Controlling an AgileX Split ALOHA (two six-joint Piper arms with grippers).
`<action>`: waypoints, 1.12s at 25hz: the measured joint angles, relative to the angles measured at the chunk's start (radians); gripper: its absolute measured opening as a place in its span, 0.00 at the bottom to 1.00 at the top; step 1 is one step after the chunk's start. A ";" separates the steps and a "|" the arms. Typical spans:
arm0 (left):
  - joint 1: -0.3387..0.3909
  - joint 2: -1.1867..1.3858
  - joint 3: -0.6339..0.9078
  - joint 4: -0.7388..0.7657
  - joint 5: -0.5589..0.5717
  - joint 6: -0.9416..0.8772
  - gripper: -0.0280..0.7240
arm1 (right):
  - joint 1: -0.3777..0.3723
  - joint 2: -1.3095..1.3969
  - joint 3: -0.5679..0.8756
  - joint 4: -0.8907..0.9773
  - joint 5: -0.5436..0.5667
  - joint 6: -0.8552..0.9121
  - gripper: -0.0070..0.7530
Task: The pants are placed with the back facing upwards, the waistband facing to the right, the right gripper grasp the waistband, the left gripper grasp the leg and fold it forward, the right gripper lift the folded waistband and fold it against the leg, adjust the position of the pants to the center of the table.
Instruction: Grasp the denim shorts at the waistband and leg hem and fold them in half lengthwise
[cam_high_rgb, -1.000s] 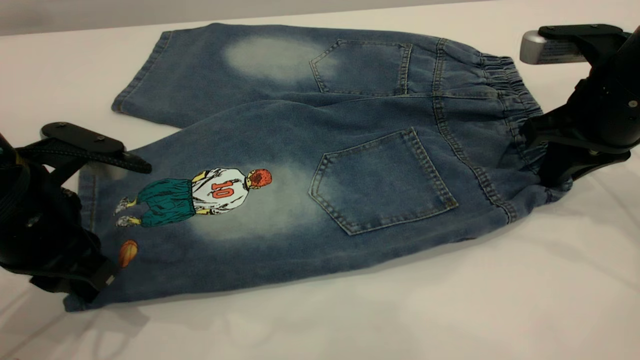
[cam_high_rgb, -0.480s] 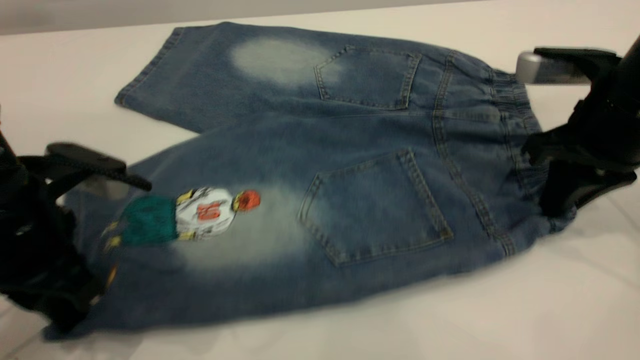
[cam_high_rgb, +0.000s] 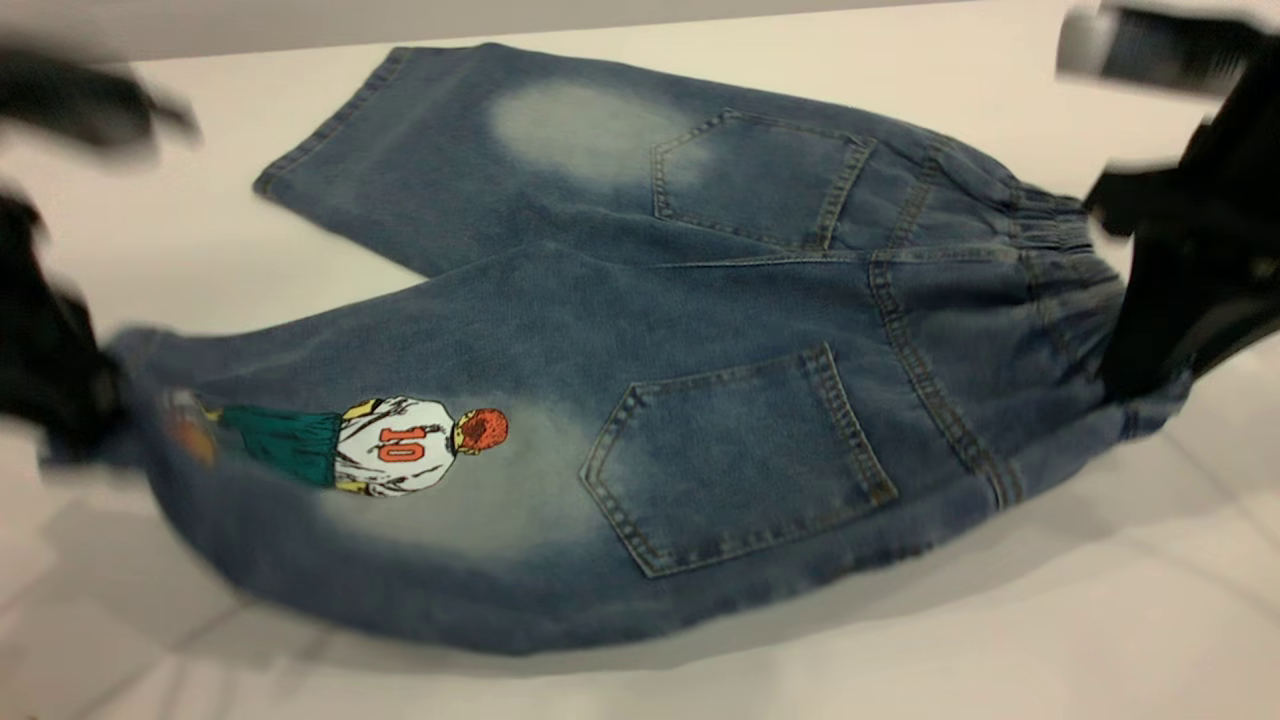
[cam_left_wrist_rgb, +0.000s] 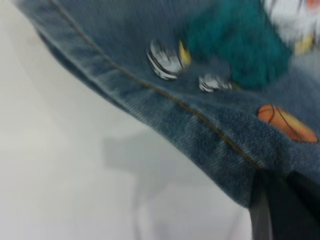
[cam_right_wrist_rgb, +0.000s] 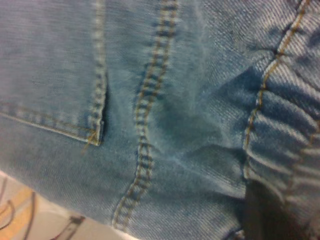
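Observation:
Next, I let go of the near waistband end with my right gripper short of the far end of the ruched waistband (cam_high_rgb: 1008, 178). The near waistband end is now held above the table.
The pants (cam_high_rgb: 640, 330), faded blue denim shorts, lie back up with the waistband (cam_high_rgb: 1060, 240) to the right. Their near edge hangs above the table (cam_high_rgb: 1000, 620) and throws a shadow. At the left end my left gripper (cam_high_rgb: 75, 410) is shut on the hem of the printed leg (cam_high_rgb: 400, 445). In the left wrist view the hem (cam_left_wrist_rgb: 165, 100) and the orange ball (cam_left_wrist_rgb: 287, 122) sit just beyond the left gripper (cam_left_wrist_rgb: 272, 187). My right gripper (cam_high_rgb: 1140, 350) is shut on the near end of the waistband. The right wrist view shows the ruched waistband (cam_right_wrist_rgb: 285, 145) pinched at the right gripper (cam_right_wrist_rgb: 260, 200).
The plain leg (cam_high_rgb: 450, 160) with a pale patch rests flat on the far side. Two back pockets (cam_high_rgb: 740, 460) face up. White table surface surrounds the shorts, with its far edge (cam_high_rgb: 600, 25) close behind the plain leg.
Both grippers have risen, lifting the near side of the shorts off the table. The printed leg's hem and the waistband's near end now hang in the air.

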 joint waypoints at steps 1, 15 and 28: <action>0.000 -0.030 -0.015 0.016 0.004 -0.018 0.09 | 0.000 -0.025 0.000 0.001 0.011 0.015 0.07; 0.048 0.073 -0.376 0.448 -0.028 -0.291 0.09 | 0.000 -0.090 -0.039 0.207 0.020 0.132 0.07; 0.071 0.411 -0.690 0.478 -0.084 -0.301 0.09 | -0.062 0.019 -0.193 0.362 0.012 0.293 0.07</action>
